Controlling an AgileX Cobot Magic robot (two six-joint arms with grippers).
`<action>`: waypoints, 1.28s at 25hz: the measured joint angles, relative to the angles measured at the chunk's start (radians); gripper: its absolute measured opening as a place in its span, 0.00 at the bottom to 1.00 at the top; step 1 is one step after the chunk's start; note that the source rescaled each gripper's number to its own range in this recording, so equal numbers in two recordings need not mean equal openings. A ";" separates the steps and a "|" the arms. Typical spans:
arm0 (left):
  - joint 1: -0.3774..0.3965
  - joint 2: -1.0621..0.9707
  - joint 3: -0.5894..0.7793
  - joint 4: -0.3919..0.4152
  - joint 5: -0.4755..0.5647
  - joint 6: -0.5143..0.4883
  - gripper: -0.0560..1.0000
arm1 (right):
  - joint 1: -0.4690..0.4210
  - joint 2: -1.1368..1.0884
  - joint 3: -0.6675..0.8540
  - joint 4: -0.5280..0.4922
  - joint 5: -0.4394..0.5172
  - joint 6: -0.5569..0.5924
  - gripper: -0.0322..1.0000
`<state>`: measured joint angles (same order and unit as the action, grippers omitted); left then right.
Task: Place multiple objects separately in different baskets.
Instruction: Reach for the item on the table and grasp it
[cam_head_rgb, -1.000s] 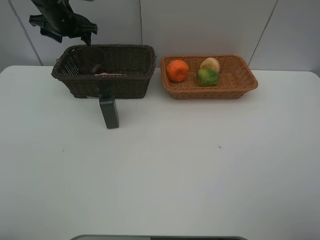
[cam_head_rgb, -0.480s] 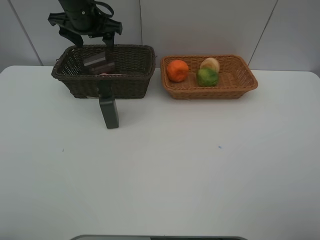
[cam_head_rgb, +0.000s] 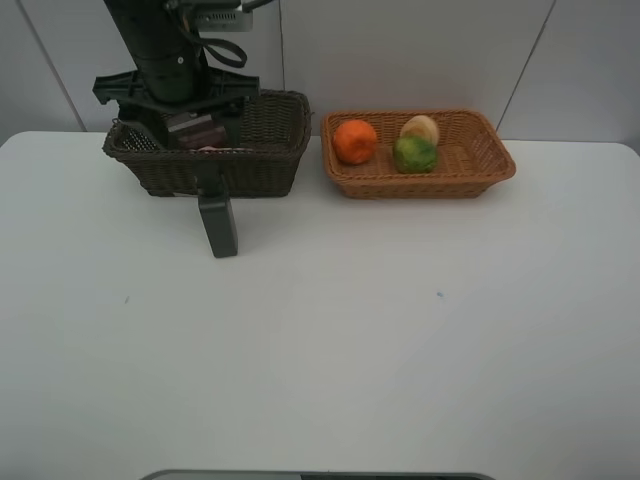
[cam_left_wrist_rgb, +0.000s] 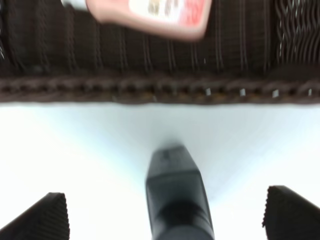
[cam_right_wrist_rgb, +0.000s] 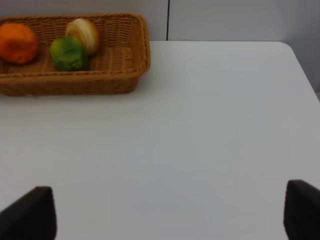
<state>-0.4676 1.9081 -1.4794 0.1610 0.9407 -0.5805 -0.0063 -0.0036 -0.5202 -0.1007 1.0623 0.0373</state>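
Observation:
The left gripper should next move down to the dark rectangular bottle in front of the dark brown basket and close on the bottle's upper body (cam_head_rgb: 216, 207) (cam_left_wrist_rgb: 174, 173).
My left gripper (cam_head_rgb: 178, 105) hangs open over the dark brown basket (cam_head_rgb: 270, 165), with nothing between its fingers. A pink bottle (cam_left_wrist_rgb: 150, 12) with a white cap lies inside that basket. The dark rectangular bottle (cam_head_rgb: 218, 226) stands upright on the table just in front of the basket; the left wrist view shows it (cam_left_wrist_rgb: 177, 200) below and between the spread fingertips (cam_left_wrist_rgb: 42, 217). The orange-tan basket (cam_head_rgb: 470, 175) holds an orange (cam_head_rgb: 354, 141), a pale round item (cam_head_rgb: 420, 128) and a green fruit (cam_head_rgb: 414, 154). My right gripper (cam_right_wrist_rgb: 165, 212) is open above bare table, short of that basket (cam_right_wrist_rgb: 125, 75).
The two baskets stand side by side at the back of the white table (cam_head_rgb: 330, 340), close to the wall. A grey edge shows at the table's front (cam_head_rgb: 320, 476). The right arm is outside the exterior view.
The left arm has swung from behind the dark basket's left corner forward over the basket. The fruits, bottles and baskets have not moved.

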 joint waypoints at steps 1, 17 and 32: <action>-0.003 -0.001 0.022 -0.002 -0.018 -0.014 1.00 | 0.000 0.000 0.000 0.000 0.000 0.000 0.93; -0.003 0.095 0.088 -0.043 -0.110 -0.104 1.00 | 0.000 0.000 0.000 0.000 0.000 0.000 0.93; -0.003 0.138 0.088 -0.060 -0.109 -0.105 0.71 | 0.000 0.000 0.000 0.000 0.000 0.000 0.93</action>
<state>-0.4704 2.0465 -1.3918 0.1014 0.8317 -0.6858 -0.0063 -0.0036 -0.5202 -0.1007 1.0623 0.0373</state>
